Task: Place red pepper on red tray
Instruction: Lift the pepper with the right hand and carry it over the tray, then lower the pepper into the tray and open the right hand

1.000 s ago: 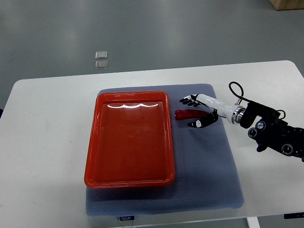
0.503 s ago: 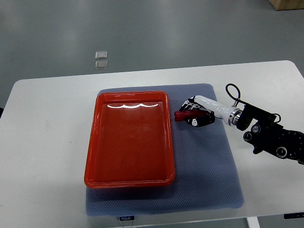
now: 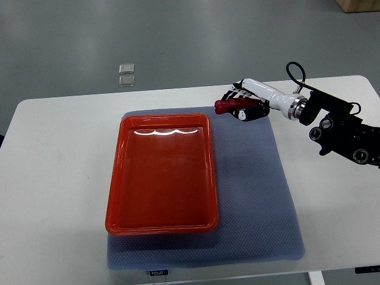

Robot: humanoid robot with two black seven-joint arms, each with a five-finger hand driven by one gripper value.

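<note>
My right gripper needs to set the red pepper, now held over the mat's far edge, free on the far part of the red tray (image 3: 177, 148), close to the shiny streak there.
My right hand (image 3: 242, 104) is shut on the red pepper (image 3: 227, 105) and holds it in the air over the far edge of the grey mat (image 3: 255, 196), just right of the red tray's far right corner. The pepper's tip sticks out to the left of the fingers. The red tray (image 3: 160, 223) lies empty on the left part of the mat. The right arm comes in from the right edge. The left arm does not show.
The mat lies on a white table (image 3: 59, 178). Two small clear squares (image 3: 126, 74) lie on the grey floor beyond the table's far edge. A brown box corner (image 3: 359, 5) shows at the top right.
My right hand closed on the pepper on the mat, then lifted it up and away toward the far edge of the mat.
</note>
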